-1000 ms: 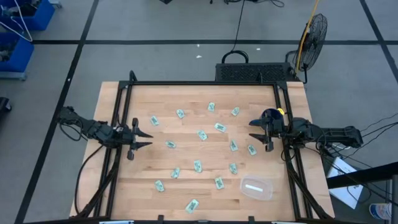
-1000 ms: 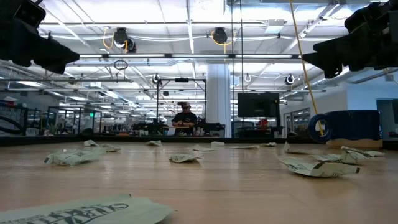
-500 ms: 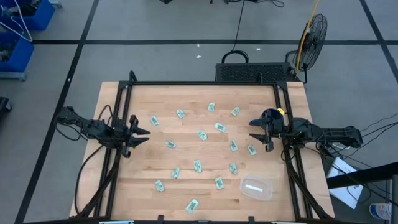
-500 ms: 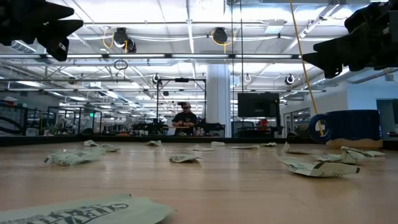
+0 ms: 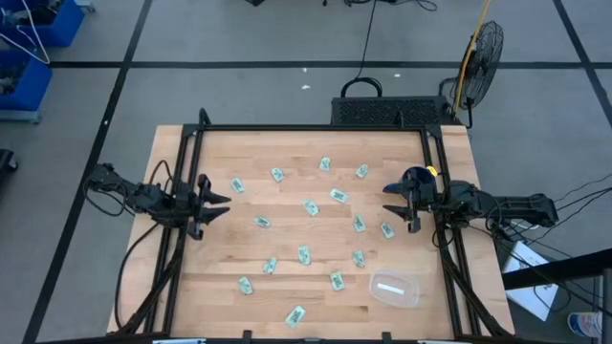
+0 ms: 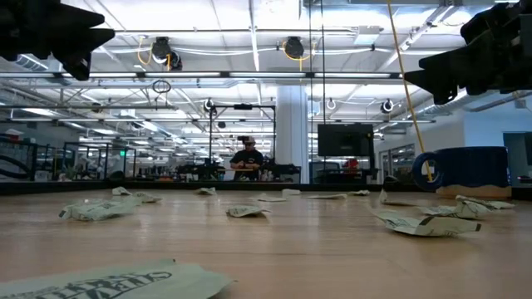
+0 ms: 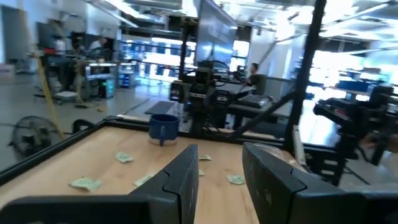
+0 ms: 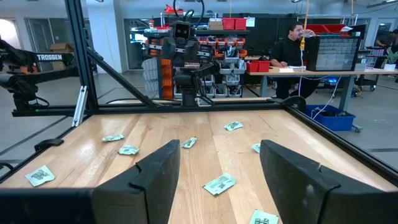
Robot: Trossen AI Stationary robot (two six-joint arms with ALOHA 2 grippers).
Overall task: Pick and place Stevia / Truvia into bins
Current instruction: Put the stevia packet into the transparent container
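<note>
My right gripper next closes on the Stevia sachet [image 5: 361, 171] by the table's far edge, nearest the dark blue mug.
Several pale green and white Stevia sachets [image 5: 311, 206] lie flat and scattered over the wooden table; they also show in the low view [image 6: 420, 223] and in both wrist views [image 8: 219, 183] [image 7: 124, 157]. The clear bin [image 5: 413, 296] stands on the table near its front right corner, with a white slip inside. My left gripper [image 5: 216, 204] [image 7: 221, 155] hovers open above the table's left edge, holding nothing. My right gripper [image 5: 396, 206] [image 8: 217, 152] hovers open above the right edge, also holding nothing.
A dark blue mug [image 5: 418, 177] stands on the table just beside my right gripper, toward the far edge. A black frame [image 5: 306, 128] runs along the table's left, far and right edges. A person sits at a desk in the room behind [image 6: 247, 158].
My left gripper has risen a little and tipped its fingers upward, rolling slightly, while staying over the table's left edge. The sachets and the bin have not moved.
</note>
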